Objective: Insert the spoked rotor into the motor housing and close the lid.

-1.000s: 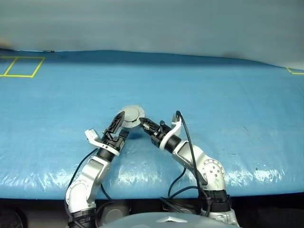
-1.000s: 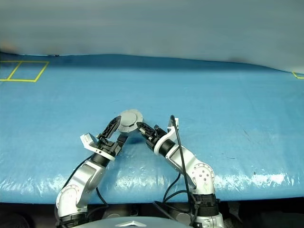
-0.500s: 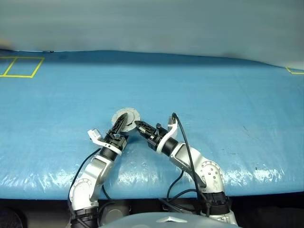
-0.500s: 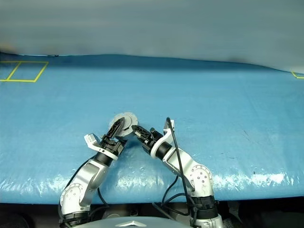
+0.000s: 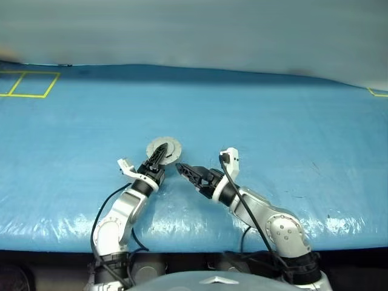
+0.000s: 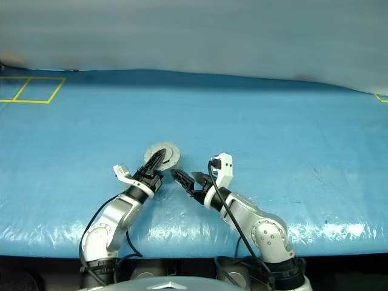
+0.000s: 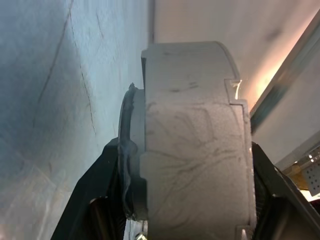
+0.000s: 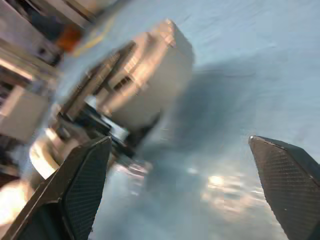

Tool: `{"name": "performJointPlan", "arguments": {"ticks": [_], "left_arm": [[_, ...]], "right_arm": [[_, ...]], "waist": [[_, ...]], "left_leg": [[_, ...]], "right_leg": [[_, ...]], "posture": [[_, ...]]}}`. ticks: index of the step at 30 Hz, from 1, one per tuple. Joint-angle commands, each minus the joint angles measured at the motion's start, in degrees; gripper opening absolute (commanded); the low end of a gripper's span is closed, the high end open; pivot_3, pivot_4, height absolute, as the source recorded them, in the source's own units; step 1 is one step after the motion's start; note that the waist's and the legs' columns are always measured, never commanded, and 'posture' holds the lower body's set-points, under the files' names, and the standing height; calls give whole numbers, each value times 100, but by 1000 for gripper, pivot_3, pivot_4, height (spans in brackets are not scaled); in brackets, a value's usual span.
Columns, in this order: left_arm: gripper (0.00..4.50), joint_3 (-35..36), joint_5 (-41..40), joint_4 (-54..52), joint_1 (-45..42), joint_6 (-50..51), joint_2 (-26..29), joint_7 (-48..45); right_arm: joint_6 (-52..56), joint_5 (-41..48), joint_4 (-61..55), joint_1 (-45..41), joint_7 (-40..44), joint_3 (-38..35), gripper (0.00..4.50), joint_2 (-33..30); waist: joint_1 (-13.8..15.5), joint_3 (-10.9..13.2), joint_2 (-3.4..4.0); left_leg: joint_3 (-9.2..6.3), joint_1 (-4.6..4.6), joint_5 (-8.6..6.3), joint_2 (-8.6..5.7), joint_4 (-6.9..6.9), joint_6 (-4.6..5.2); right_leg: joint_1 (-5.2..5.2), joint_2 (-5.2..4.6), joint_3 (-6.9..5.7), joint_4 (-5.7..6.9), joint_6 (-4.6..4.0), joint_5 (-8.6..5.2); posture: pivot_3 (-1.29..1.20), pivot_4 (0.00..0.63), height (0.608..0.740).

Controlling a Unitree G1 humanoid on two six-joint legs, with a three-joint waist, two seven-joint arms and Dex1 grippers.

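Note:
The motor housing, now held above the blue sheet, will be let go by my left gripper on the bare blue sheet (image 5: 157,122) just behind it, toward the grey wall.
The motor housing (image 5: 165,147) is a round grey piece held above the blue sheet, plain grey face up. The lid looks folded shut on it, though the seam is hard to make out. The spoked rotor is hidden. My left gripper (image 5: 157,155) is shut on the housing's sides. In the left wrist view the grey body (image 7: 192,100) sits between the two black fingers (image 7: 102,200). My right gripper (image 5: 187,171) stands open just right of the housing and apart from it, with nothing between its fingers (image 8: 82,185). The right wrist view shows the housing (image 8: 150,75), blurred.
A blue plastic sheet (image 5: 273,133) covers the table. A yellow tape square (image 5: 29,85) lies at the far left, and a yellow corner mark (image 5: 377,92) at the far right. The table's front edge (image 5: 194,233) runs under both forearms. A grey wall rises behind.
My left gripper closed on the housing, which my right gripper had been gripping. The right gripper then let go, opened wide, rolled and drew back to the right.

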Motion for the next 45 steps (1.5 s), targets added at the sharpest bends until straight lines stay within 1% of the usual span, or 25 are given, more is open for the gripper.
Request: {"name": "performJointPlan", "arguments": {"ticks": [1,6,8,10,13,16,20,26,27,28,31,32,35,39,41,42,43,44,45], "left_arm": [[2362,299,301,395,-712,-149,246,-17],[2362,560,898,1403,-1697,-180,611,-288],[2362,647,1339,2061,-2273,-387,761,-421],[2362,779,1718,2763,-2846,-633,874,-600],[2362,941,2115,3568,-3435,-779,977,-870],[2362,1009,2562,4481,-4055,-842,1065,-1173],[2362,984,3226,5556,-4724,-981,1076,-1608],[2362,1159,3880,6535,-5102,-1192,1064,-1686],[3093,1213,3937,6617,-5102,-1187,1074,-1677],[3380,1239,4012,6662,-5085,-1167,1087,-1692],[4380,1254,4223,6651,-4938,-966,1151,-1679],[4467,1246,4294,6593,-4844,-891,1179,-1664],[4467,1156,4521,6199,-4342,-508,1318,-1611],[4467,946,4677,5020,-3254,379,1496,-1480],[4467,768,4677,4050,-2574,842,1545,-1470],[4467,656,4655,3554,-2250,1050,1565,-1519],[4467,585,4597,3055,-1908,1254,1576,-1531],[4467,462,4638,2574,-1581,1356,1601,-1518],[4467,357,4696,2126,-1253,1406,1621,-1490]], "right_arm": [[-532,-1080,-240,203,390,228,4500,-158],[-1143,-2313,-92,447,534,398,4500,-150],[-1502,-2958,-17,518,457,472,4500,-129],[-1575,-3666,55,544,334,636,4500,-252],[-1786,-4024,131,639,370,617,4500,-98],[-1878,-4640,246,628,390,749,4500,-148],[-1773,-4887,347,560,438,706,4500,72],[-1731,-5193,349,539,595,724,4500,269],[-1715,-5213,324,551,618,722,4500,303],[-1704,-5239,305,565,641,720,4500,332],[-1672,-5299,259,616,710,709,4500,421],[-1667,-5309,238,641,724,707,4500,452],[-1628,-5304,178,692,793,684,4500,529],[-1514,-5215,197,767,939,599,4500,593],[-1501,-5235,237,802,1015,590,4500,582],[-1494,-5253,255,814,1053,586,4500,567],[-1468,-5254,284,821,1089,562,4500,560],[-1468,-5275,319,819,1117,545,4500,543],[-1477,-5279,360,819,1143,521,4500,541]], "waist": [[-24,0,0],[-19,2,-2],[-4,4,-7],[9,8,-13],[3,14,-23],[5,14,-24],[5,16,-27],[-27,19,-29],[-29,18,-29],[-29,18,-29],[-39,17,-29],[-47,17,-29],[-106,10,-25],[-226,-47,-14],[-258,-59,-12],[-269,-69,-12],[-297,-92,-6],[-296,-101,0],[-289,-111,5]], "left_leg": [[1,2,1,2,2,-2],[1,0,3,6,9,-6],[2,-7,2,6,22,-4],[2,-16,2,4,37,-4],[4,-28,8,2,46,-14],[6,-37,8,0,46,-14],[4,-52,8,-1,47,-14],[4,-56,9,1,47,-16],[3,-54,10,2,47,-17],[4,-51,10,2,48,-18],[5,-33,11,3,50,-20],[7,-21,11,4,49,-19],[17,17,10,6,43,-20],[26,46,12,23,37,-25],[39,83,7,38,26,-19],[42,128,-2,42,17,-9],[48,151,-5,48,10,-11],[51,161,-6,52,3,-14],[51,177,-5,52,-3,-17]], "right_leg": [[1,4,2,2,0,1],[1,11,3,4,4,8],[1,10,3,3,9,11],[0,9,1,2,13,13],[-6,8,2,-3,21,18],[-11,6,1,-7,24,19],[-20,3,-5,-12,27,19],[-23,1,-9,-10,29,18],[-23,1,-10,-7,29,18],[-21,1,-9,-6,29,18],[-7,1,-6,0,29,18],[3,1,-3,1,29,18],[30,0,9,4,30,17],[40,-1,18,24,19,12],[60,-12,26,42,8,5],[93,-15,23,41,2,-1],[106,-17,23,40,4,-14],[109,-19,24,40,-20,-32],[111,-26,23,40,-27,-36]], "posture": [[0,150,740],[0,150,740],[0,150,740],[0,150,740],[0,150,740],[0,150,740],[0,150,740],[0,150,740],[0,150,740],[0,150,740],[0,150,740],[0,150,740],[0,150,740],[0,150,740],[0,150,740],[0,150,740],[0,150,740],[0,150,740],[0,150,740]]}}
